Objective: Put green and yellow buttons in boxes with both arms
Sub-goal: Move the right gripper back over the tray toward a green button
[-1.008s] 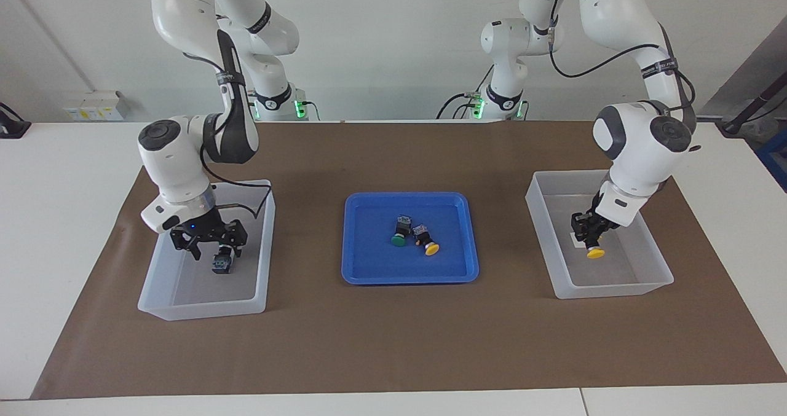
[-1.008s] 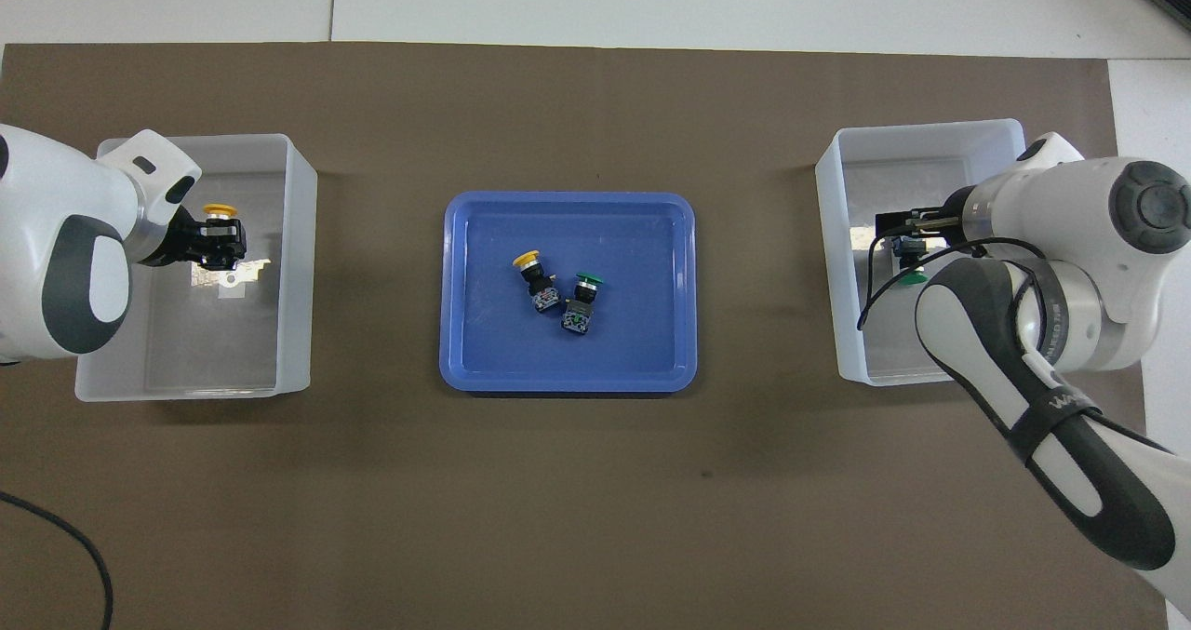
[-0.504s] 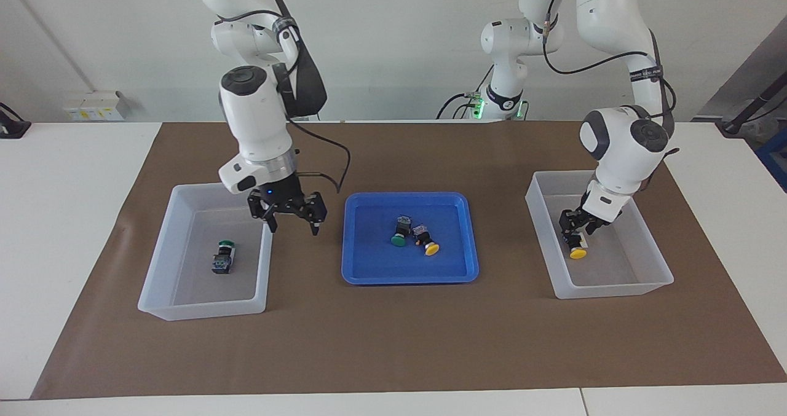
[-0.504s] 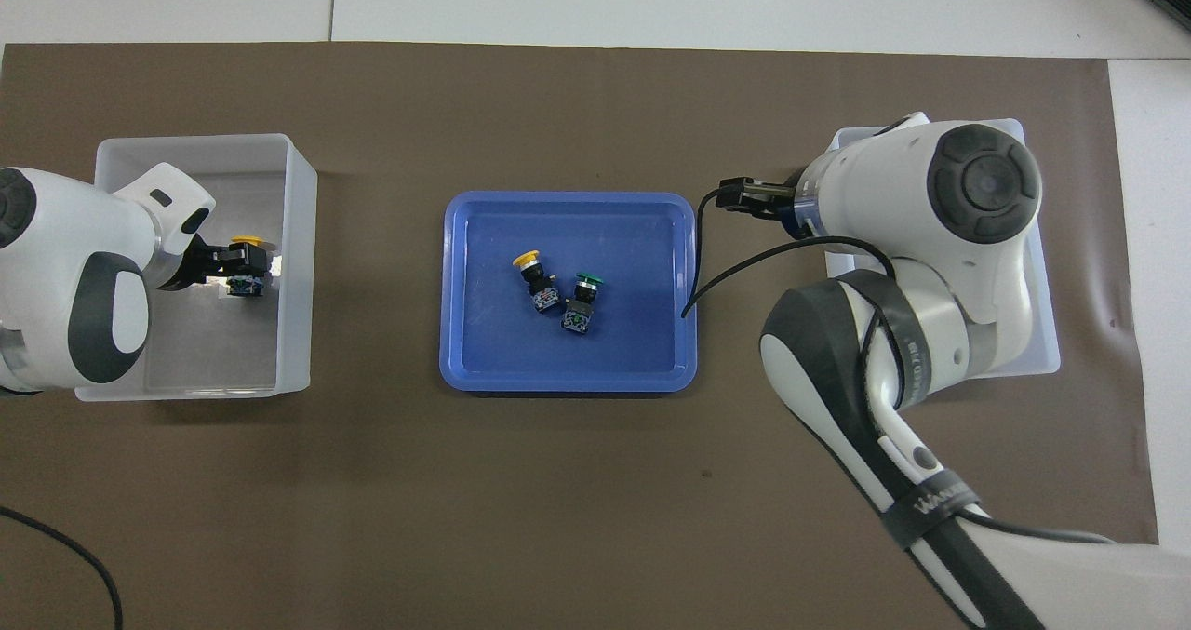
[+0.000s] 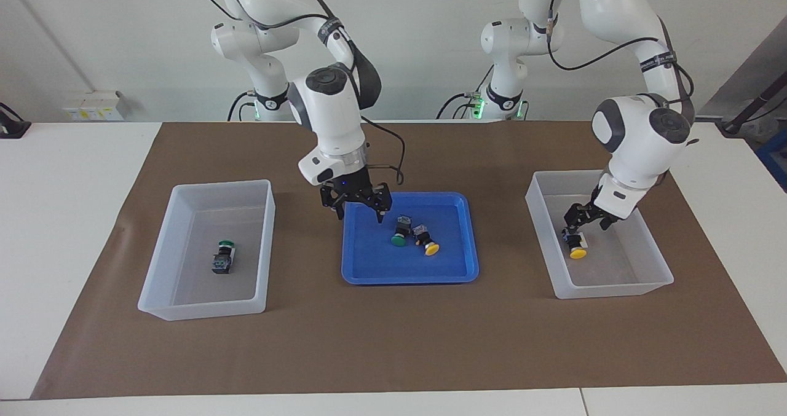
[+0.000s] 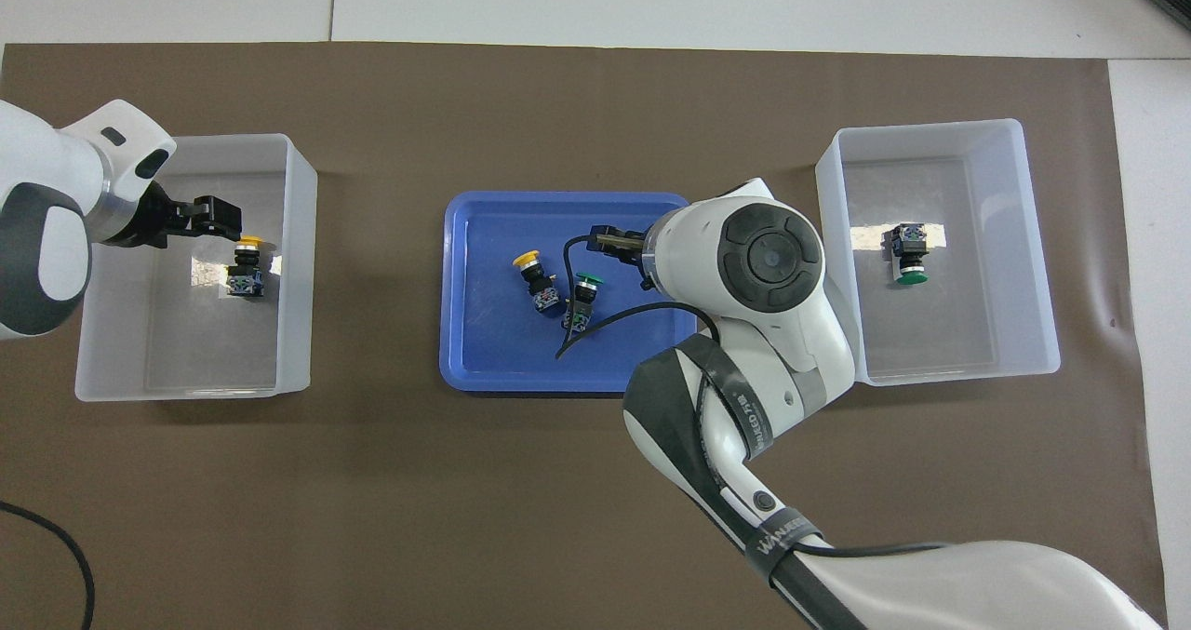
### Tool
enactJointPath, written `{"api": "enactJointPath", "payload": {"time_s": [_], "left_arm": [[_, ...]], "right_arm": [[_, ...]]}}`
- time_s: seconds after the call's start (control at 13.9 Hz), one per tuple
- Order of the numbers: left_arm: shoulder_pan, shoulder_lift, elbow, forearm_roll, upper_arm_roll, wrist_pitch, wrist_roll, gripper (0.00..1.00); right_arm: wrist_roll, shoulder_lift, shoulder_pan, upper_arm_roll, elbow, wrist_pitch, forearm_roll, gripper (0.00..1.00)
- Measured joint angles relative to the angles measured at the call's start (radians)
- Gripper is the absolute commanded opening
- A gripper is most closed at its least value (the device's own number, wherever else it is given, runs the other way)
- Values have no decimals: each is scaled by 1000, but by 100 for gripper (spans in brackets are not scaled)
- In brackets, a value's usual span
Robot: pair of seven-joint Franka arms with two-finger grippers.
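Observation:
My right gripper should next move back over the blue tray toward the green button beside the yellow button (image 6: 543,293), not toward the yellow button.
One green button (image 5: 223,257) lies on its side in the box (image 5: 160,299) at the right arm's end of the table. A yellow button (image 5: 576,248) lies in the other box (image 5: 615,290) at the left arm's end. My left gripper (image 5: 587,219) hangs open just above that yellow button, apart from it. A second green button (image 5: 399,233) and a second yellow button (image 5: 426,241) lie touching each other in the blue tray (image 5: 369,278). My right gripper (image 5: 359,210) is open and empty over the tray's half farthest from the robots, beside the two buttons.
Boxes and tray stand in a row on a brown mat (image 5: 393,342) over the white table. The right arm's black cable (image 6: 595,318) hangs over the tray and crosses its green button in the overhead view. Another cable (image 6: 56,537) lies near the left arm's base.
The right gripper left the green button in its box and swung across to the tray. The left gripper opened, let the yellow button drop in its box and rose a little.

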Motion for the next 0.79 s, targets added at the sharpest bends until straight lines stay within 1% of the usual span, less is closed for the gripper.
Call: {"api": "enactJointPath", "payload": {"time_s": [0.14,0.43,0.58,0.79], "left_arm": [[0,6,50,-3,0,-33,0,89],[-10,22,81,-22,-13,-39,-73,89],[-46,25,92,-22,-17,-40,-135,89],[-97,27,92,-22,-19,-41,-203,89]], "right_arm": [[40,39,33,0,0,42,0,100],[115,114,110,-1,1,69,-18,100],[142,131,119,-3,1,69,-50,100],[224,135,118,-9,1,70,-58,100]]}}
